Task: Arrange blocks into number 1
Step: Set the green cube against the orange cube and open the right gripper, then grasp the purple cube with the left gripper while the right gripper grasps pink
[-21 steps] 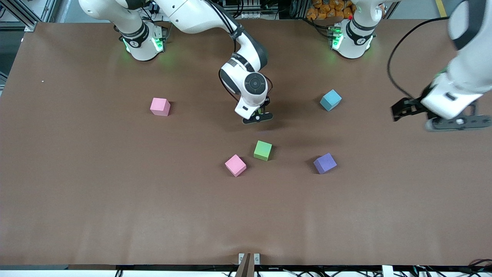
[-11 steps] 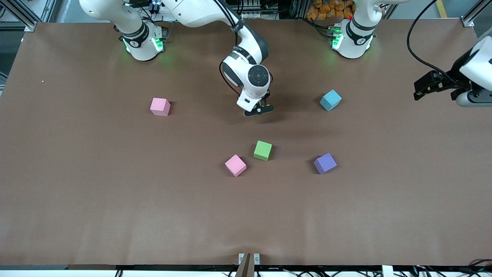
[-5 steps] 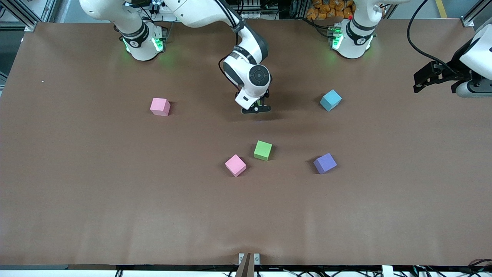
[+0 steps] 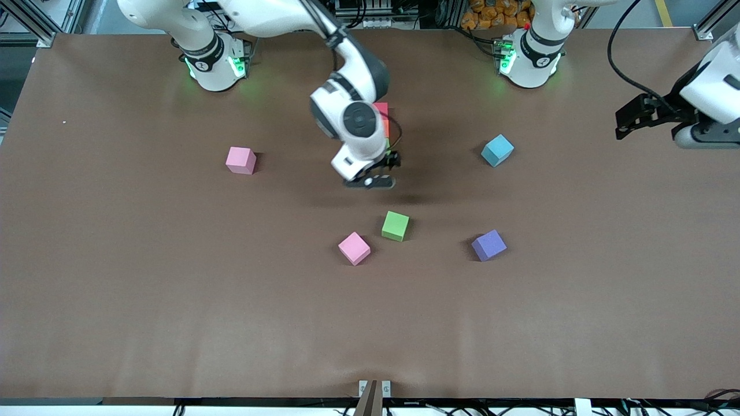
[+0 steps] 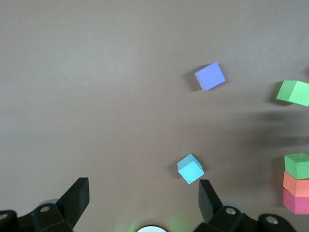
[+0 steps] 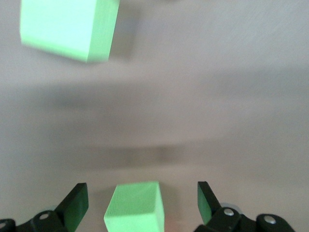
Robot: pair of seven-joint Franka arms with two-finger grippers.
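Next, I move my right gripper to the pink block nearest the loose green block and close it on that pink block's sides (image 4: 354,249).
A short row of blocks lies mid-table: red (image 4: 381,108), orange (image 4: 385,127) and a green one (image 6: 134,205) that my right hand mostly hides in the front view. My right gripper (image 4: 370,182) hangs open just over that green block, its fingers clear of both sides. The left wrist view shows the same row: green (image 5: 297,166), orange (image 5: 296,184) and red (image 5: 296,201). Loose blocks lie around: a second green (image 4: 395,225), a pink (image 4: 354,248), purple (image 4: 489,245), light blue (image 4: 497,150) and another pink (image 4: 241,160). My left gripper (image 4: 705,138) waits open at the left arm's end of the table.
The brown table (image 4: 173,300) carries only the blocks. The arm bases (image 4: 214,58) stand along its edge farthest from the front camera. A cable (image 4: 618,52) loops from the left arm over that end of the table.
My right gripper has opened, let go of the green block at the row's end, and lifted off it toward the front camera. The left arm has also risen.
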